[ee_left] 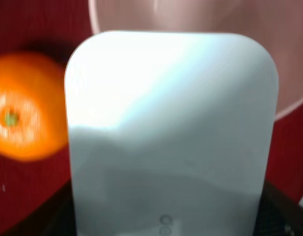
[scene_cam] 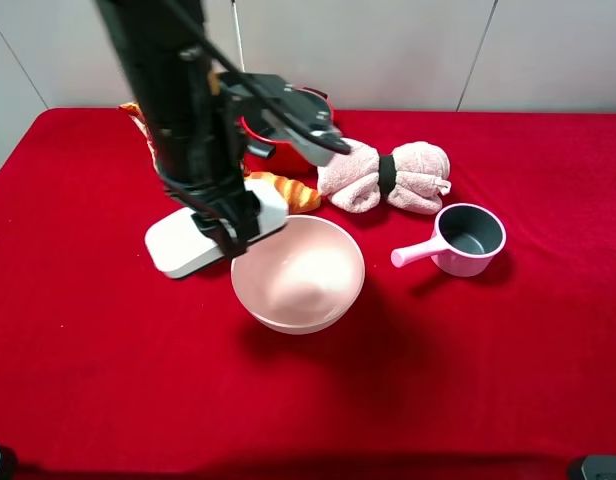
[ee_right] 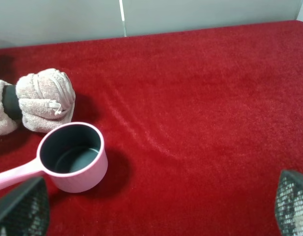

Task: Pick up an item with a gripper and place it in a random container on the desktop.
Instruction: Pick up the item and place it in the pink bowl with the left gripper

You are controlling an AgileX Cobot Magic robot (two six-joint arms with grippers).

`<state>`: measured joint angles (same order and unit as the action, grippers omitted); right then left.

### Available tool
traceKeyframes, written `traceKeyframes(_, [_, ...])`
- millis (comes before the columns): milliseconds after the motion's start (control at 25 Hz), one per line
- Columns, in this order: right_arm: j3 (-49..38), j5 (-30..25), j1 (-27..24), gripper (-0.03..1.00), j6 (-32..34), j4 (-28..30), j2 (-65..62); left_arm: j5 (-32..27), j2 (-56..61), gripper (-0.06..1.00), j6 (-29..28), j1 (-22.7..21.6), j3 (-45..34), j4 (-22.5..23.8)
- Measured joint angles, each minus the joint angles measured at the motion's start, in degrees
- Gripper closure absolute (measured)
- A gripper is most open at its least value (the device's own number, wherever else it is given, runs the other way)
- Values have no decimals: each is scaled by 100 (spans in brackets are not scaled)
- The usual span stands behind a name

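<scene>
Next, my left gripper releases the white oblong box inside the pink bowl (scene_cam: 305, 282) (ee_left: 200, 19) in front of the rolled towel. The box is now at the bowl's rim.
The white oblong box (scene_cam: 178, 245) is in my left gripper (scene_cam: 233, 228) at the pink bowl's left side, with one end at the rim of the pink bowl (scene_cam: 298, 272). In the left wrist view the box (ee_left: 171, 128) fills the frame and its far end overlaps the bowl's rim (ee_left: 289, 105). Only dark bits of the fingers (ee_left: 284, 216) show at the box's near corners. My right gripper (ee_right: 156, 211) is open and empty over bare red cloth, near the small pink saucepan (ee_right: 73, 156).
An orange (ee_left: 26, 108) lies close beside the box. A croissant (scene_cam: 291, 190), a red pot (scene_cam: 288, 125) and a rolled pink towel (scene_cam: 388, 175) lie behind the bowl. The pink saucepan (scene_cam: 466, 238) stands to the bowl's right. The red desktop (scene_cam: 468, 380) stretches to the front.
</scene>
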<state>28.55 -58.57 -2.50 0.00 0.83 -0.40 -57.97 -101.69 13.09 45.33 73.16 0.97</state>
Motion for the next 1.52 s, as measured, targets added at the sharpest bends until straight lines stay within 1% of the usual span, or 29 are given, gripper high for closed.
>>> traceKeyframes(240, [0, 0, 0, 28, 0, 0, 0, 167, -441, 34, 0, 312, 425, 69])
traceKeyframes(480, [0, 0, 0, 28, 0, 0, 0, 495, -661, 34, 0, 503, 514, 109])
traceKeyframes(880, [0, 0, 0, 28, 0, -6, 0, 1023, -973, 34, 5, 655, 518, 135])
traceKeyframes(1080, [0, 0, 0, 28, 0, -11, 0, 1203, -992, 34, 5, 655, 518, 29])
traceKeyframes(1520, [0, 0, 0, 28, 0, -11, 0, 1217, -998, 34, -60, 655, 518, 25])
